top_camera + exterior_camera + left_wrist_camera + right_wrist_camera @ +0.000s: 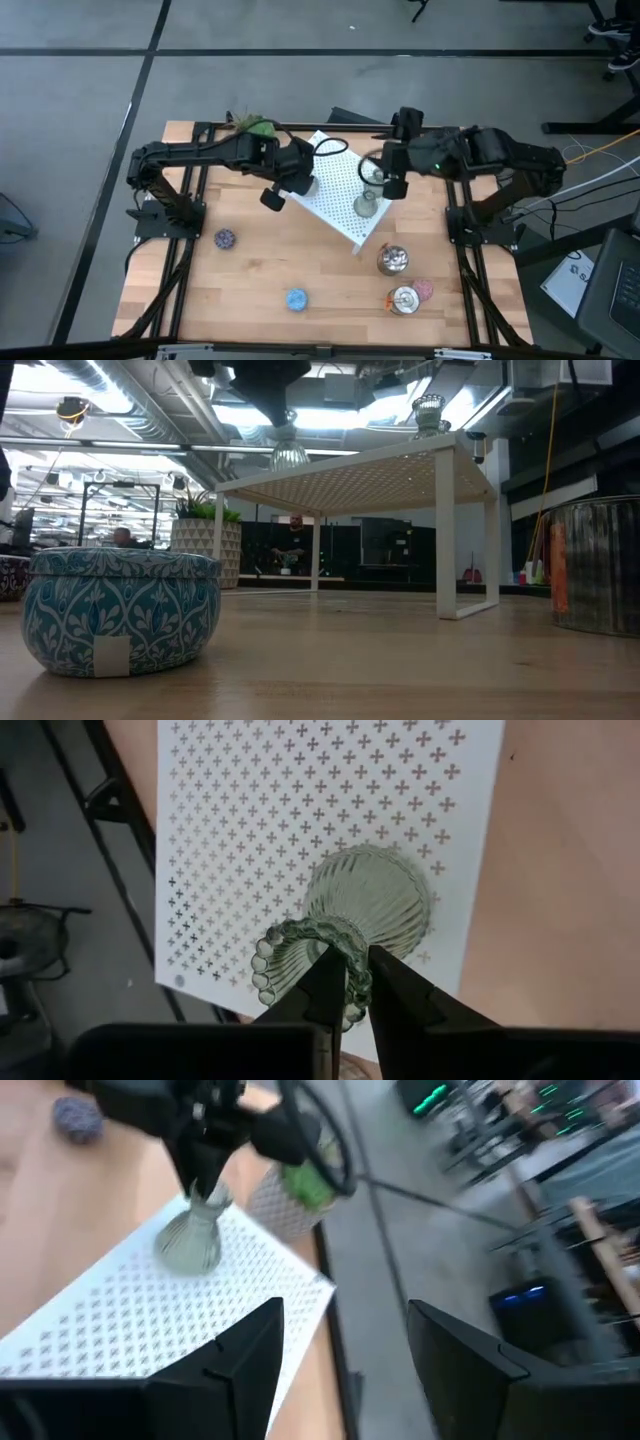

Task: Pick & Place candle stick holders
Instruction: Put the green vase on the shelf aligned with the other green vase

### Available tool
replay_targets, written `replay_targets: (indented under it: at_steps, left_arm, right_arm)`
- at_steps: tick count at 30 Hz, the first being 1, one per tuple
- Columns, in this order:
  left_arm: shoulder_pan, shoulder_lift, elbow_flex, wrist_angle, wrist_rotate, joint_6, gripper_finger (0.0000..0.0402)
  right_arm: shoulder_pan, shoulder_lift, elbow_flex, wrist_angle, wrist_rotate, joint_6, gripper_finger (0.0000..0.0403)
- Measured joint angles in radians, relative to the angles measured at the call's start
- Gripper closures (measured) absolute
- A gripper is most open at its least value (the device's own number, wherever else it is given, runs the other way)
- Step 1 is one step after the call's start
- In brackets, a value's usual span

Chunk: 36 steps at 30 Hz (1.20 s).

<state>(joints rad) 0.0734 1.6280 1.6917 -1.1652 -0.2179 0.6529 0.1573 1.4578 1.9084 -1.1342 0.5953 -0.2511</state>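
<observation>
I pinch only the green holder's beaded rim from above with my left gripper, so I will open, back off and take the green holder's neck (286, 435) from the side.
An olive-green, bell-shaped candle stick holder (375, 900) is on the white perforated stand (250, 810), near its left part. My left gripper (345, 995) is above it, shut on its beaded rim. The low view shows this holder (288, 455) under the gripper. Another green holder (366, 205) stands free on its foot on the stand. My right gripper (393, 185) hangs open over the stand's right part, with nothing between its fingers (250, 1370). On the table are the purple (225, 238), blue (296, 298) and pink (425, 290) holders and two silver ones (392, 260). My left gripper pinches the holder's beaded top rim (352, 975) between its two fingers; one finger seems to be over the cup's mouth and the other outside. The fingers come from above, slanting down. The holder is upright, its wide foot (400, 910) at the stand's top.
A green potted plant (255, 127) stands at the far edge behind the stand. The blue holder (120, 610) fills the near left of the low view, and a silver one (600, 560) stands at its right edge. Bare wood lies between the purple and blue holders.
</observation>
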Motion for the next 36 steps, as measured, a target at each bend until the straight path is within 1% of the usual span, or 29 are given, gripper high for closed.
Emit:
replay_targets:
  at_steps: [2,4,8,12,18,21,24,27,29,34,36]
  left_arm:
    - [0.006,0.0,0.001,0.0,0.033,-0.006,0.0372]
    - [0.015,0.001,0.002,0.001,0.056,-0.007,0.0372]
    - [0.021,0.004,0.003,0.003,0.071,-0.011,0.0371]
    - [0.021,0.004,0.001,0.021,0.053,-0.02,0.0363]
    - [0.02,0.006,-0.001,0.059,0.063,-0.054,0.0318]
    - [0.019,0.009,-0.001,0.067,0.061,-0.091,0.0293]
    - [0.016,0.006,-0.001,0.071,0.029,-0.127,0.0271]
    - [0.007,-0.036,0.001,0.068,-0.032,-0.158,0.0253]
    - [-0.003,-0.081,0.023,0.071,-0.057,-0.2,0.0244]
    - [-0.031,-0.21,0.031,0.091,-0.022,-0.373,0.0229]
    - [-0.041,-0.26,0.002,0.093,-0.015,-0.465,0.0224]
  right_arm:
    - [-0.041,0.0,0.0,-0.013,-0.073,0.0,0.0188]
    - [-0.074,0.002,0.0,-0.019,-0.115,0.0,0.0188]
    - [-0.107,0.003,0.0,-0.02,-0.126,0.029,0.0188]
    - [-0.112,0.003,0.0,-0.011,-0.128,0.078,0.0188]
    - [-0.104,0.003,0.0,0.001,-0.137,0.117,0.0188]
    - [-0.101,0.003,0.0,0.02,-0.173,0.118,0.0188]
    - [-0.096,0.003,0.0,0.029,-0.207,0.113,0.0188]
    - [-0.089,0.003,0.0,0.032,-0.207,0.109,0.0188]
    - [-0.088,0.001,0.0,0.018,-0.208,0.109,0.0188]
    - [-0.083,-0.001,0.0,-0.013,-0.208,0.114,0.0188]
    - [-0.083,-0.002,0.0,-0.023,-0.207,0.113,0.0188]
